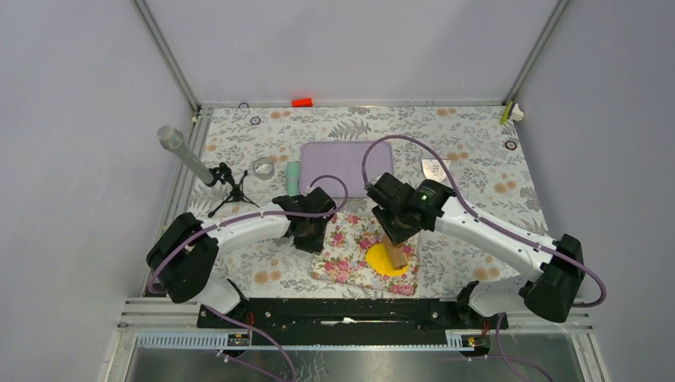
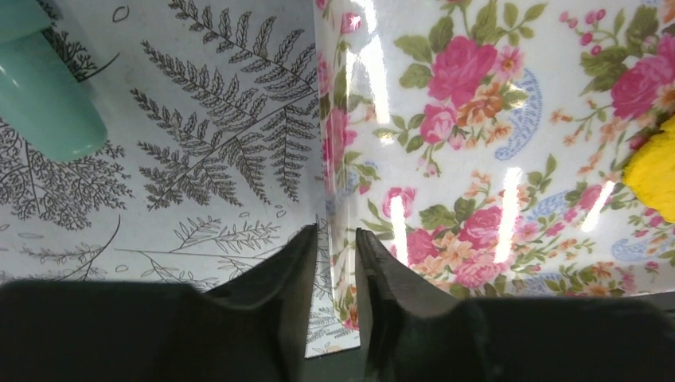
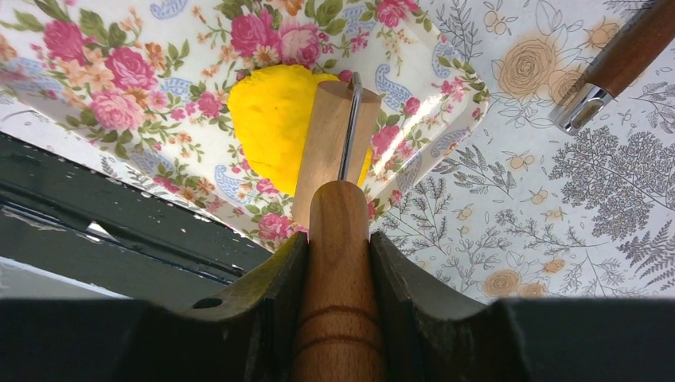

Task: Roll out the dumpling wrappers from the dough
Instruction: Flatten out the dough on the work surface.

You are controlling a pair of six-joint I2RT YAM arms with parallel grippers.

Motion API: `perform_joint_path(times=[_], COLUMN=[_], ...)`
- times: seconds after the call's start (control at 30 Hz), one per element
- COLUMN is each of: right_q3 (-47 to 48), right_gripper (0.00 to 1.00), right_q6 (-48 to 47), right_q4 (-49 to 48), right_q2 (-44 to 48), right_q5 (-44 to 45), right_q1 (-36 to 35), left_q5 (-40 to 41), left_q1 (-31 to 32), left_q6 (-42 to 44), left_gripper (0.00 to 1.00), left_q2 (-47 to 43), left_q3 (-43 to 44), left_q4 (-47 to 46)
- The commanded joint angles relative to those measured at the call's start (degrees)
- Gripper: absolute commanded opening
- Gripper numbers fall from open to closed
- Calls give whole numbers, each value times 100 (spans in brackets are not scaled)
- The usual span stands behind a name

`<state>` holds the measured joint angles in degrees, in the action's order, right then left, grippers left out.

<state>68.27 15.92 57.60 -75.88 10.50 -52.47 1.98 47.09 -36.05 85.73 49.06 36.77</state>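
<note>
My left gripper's open fingers have the floral mat's edge sitting loose in them, so they should pinch that edge (image 2: 333, 211) and hold the mat still for rolling.
The dough (image 1: 388, 261) is a bright yellow flattened lump on the near right part of a floral mat (image 1: 350, 247). My right gripper (image 1: 396, 231) is shut on the wooden handle of a rolling pin (image 3: 338, 239). Its roller (image 3: 328, 139) rests on the dough (image 3: 267, 119). My left gripper (image 1: 312, 239) sits low at the mat's left edge. In the left wrist view its jaws (image 2: 336, 235) stand slightly apart, with the mat's edge (image 2: 477, 119) showing in the gap. The dough (image 2: 657, 167) peeks in at the right. No dumpling wrappers are in view.
A purple board (image 1: 347, 163) lies behind the mat, with a teal object (image 1: 293, 177) and a clear ring (image 1: 263, 167) to its left. A clear tube on a small tripod (image 1: 187, 155) stands at far left. A metal spatula (image 1: 435, 169) with a wooden handle (image 3: 613, 68) lies right.
</note>
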Motion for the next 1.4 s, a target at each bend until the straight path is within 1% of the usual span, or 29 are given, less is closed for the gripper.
perform_joint_path(times=[0.0, 0.1, 0.33, 0.47, 0.6, 0.77, 0.87, 1.0, 1.17, 1.37], right_q3=[74, -1, -38, -168, -325, -702, -791, -817, -653, -362], right_gripper=[0, 0, 0, 0, 0, 0, 0, 0, 0, 0], right_q6=[-256, -257, -242, -224, -219, -182, -19, 174, 654, 1468], right_q4=[-191, -500, -614, -584, -550, -844, -1052, -1165, -1098, -881], right_q2=[-168, -128, -234, -290, -420, -632, -791, -1070, -1503, -1976], right_q5=[29, 20, -171, -375, -640, -952, -1033, -1233, -1190, -668], right_q1=[-138, -150, -186, -194, -194, -201, -202, -223, -286, -524], left_q5=[149, 277, 365, 194, -149, -171, -171, -364, -383, -569], left_q1=[19, 18, -18, -282, -624, -808, -866, -895, -895, -895], left_q6=[257, 293, 171, 117, 131, 65, 19, -21, -150, -387], left_gripper=[32, 36, 36, 36, 36, 35, 34, 34, 28, 27], left_q2=[-265, -426, -926, -1167, -1546, -1812, -1898, -1921, -1918, -1904], left_q3=[422, 544, 586, 450, 290, 174, 85, -61, -369, -767], left_q4=[518, 755, 901, 878, 766, 704, 655, 573, 391, 54])
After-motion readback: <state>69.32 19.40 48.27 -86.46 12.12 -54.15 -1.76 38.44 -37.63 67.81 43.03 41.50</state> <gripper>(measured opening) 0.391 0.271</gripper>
